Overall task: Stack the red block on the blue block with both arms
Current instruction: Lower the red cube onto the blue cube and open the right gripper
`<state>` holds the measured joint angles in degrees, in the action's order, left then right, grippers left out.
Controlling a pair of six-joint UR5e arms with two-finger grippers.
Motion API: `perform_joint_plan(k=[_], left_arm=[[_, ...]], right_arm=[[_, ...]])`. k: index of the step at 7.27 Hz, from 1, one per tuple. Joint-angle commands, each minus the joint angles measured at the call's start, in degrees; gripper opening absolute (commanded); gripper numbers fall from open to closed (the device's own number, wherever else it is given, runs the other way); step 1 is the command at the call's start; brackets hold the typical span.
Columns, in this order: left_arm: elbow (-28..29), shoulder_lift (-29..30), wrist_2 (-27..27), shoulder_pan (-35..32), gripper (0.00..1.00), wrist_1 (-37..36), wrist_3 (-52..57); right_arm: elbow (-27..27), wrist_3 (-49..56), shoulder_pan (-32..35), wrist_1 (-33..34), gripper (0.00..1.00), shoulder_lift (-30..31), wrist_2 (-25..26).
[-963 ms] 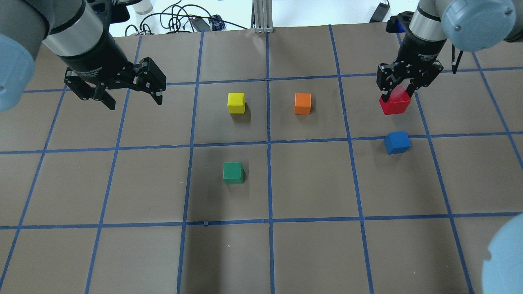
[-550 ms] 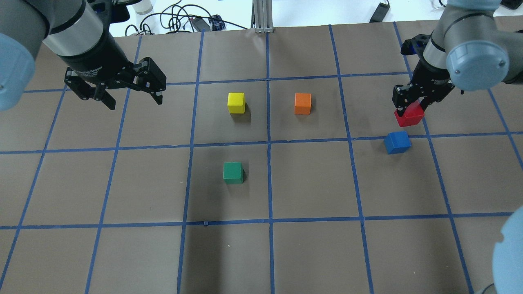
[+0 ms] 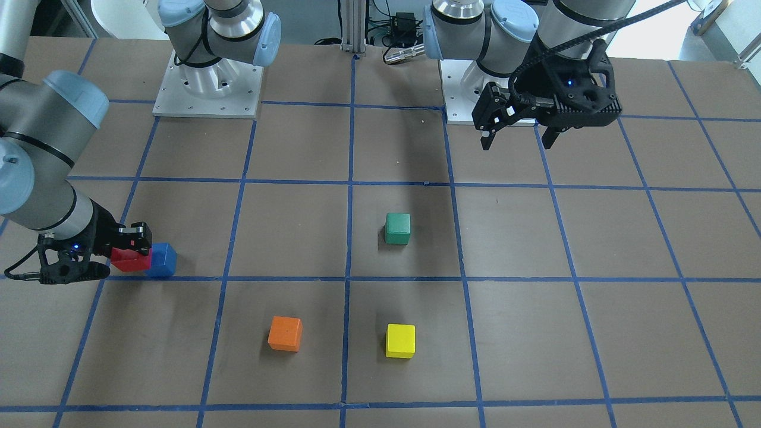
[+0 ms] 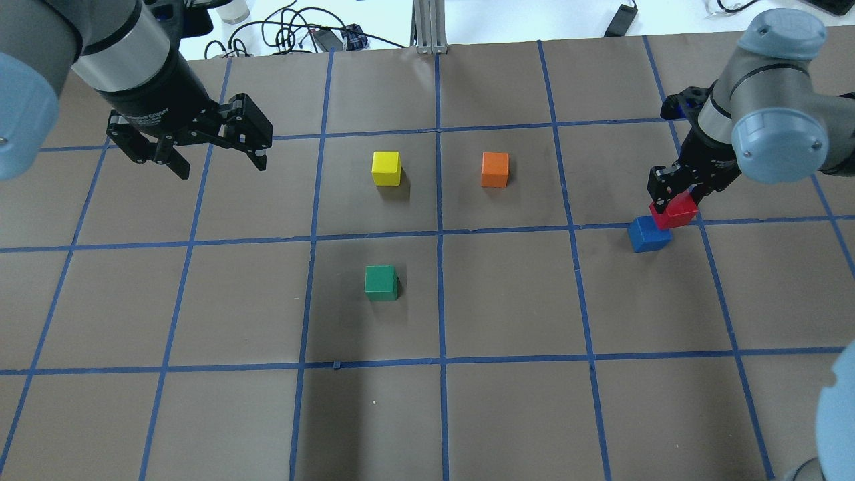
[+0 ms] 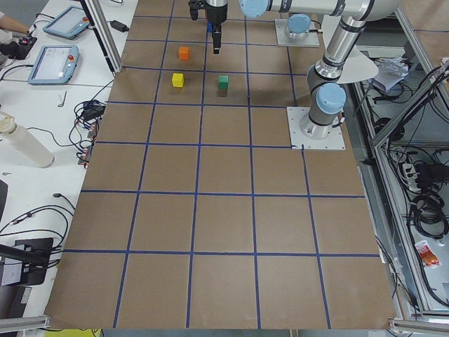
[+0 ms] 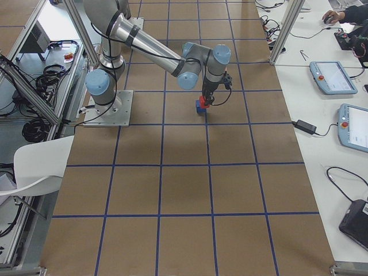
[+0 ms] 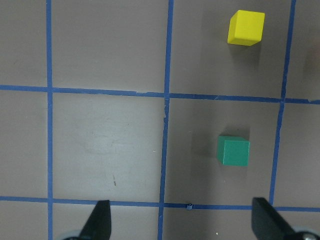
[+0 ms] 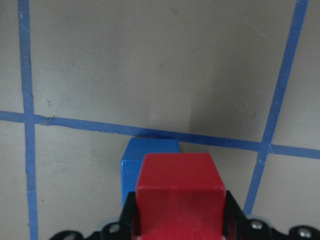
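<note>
Next, my right gripper lets go of the red block squarely on top of the blue block [image 3: 147, 254] [image 8: 153, 186] next to the blue tape line.
My right gripper [image 4: 674, 199] is shut on the red block [image 4: 676, 213] and holds it in the air, partly over the blue block [image 4: 646, 235], which rests on the table. In the right wrist view the red block [image 8: 179, 192] sits between the jaws and covers most of the blue block [image 8: 145, 152] below. In the front view the red block [image 3: 129, 259] overlaps the blue block [image 3: 162, 260]. My left gripper [image 4: 217, 162] is open and empty, hovering at the far left; its fingertips [image 7: 100, 220] show in the left wrist view.
A yellow block [image 4: 386, 168], an orange block [image 4: 494, 169] and a green block [image 4: 381, 282] sit on the brown mat with blue tape grid lines [image 4: 439, 234]. Cables lie beyond the far edge [image 4: 294, 33].
My right gripper has carried the red block nearer and down, from beyond the blue block to partly over it. The left arm has not moved.
</note>
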<state>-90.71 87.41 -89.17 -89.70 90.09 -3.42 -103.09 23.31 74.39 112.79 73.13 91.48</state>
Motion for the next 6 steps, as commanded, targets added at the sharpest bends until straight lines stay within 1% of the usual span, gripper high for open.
perform_joint_plan(k=[1,4,6], left_arm=[[0.0,0.0,0.0,0.0,1.00,0.0,0.0],[-0.1,0.0,0.0,0.0,1.00,0.0,0.0],[-0.1,-0.1,0.0,0.0,1.00,0.0,0.0]], right_arm=[[0.0,0.1,0.4,-1.3,0.00,0.2,-1.1],[-0.2,0.2,0.4,-2.0,0.00,0.0,-1.0],[-1.3,0.2,0.4,-2.0,0.00,0.1,-1.1]])
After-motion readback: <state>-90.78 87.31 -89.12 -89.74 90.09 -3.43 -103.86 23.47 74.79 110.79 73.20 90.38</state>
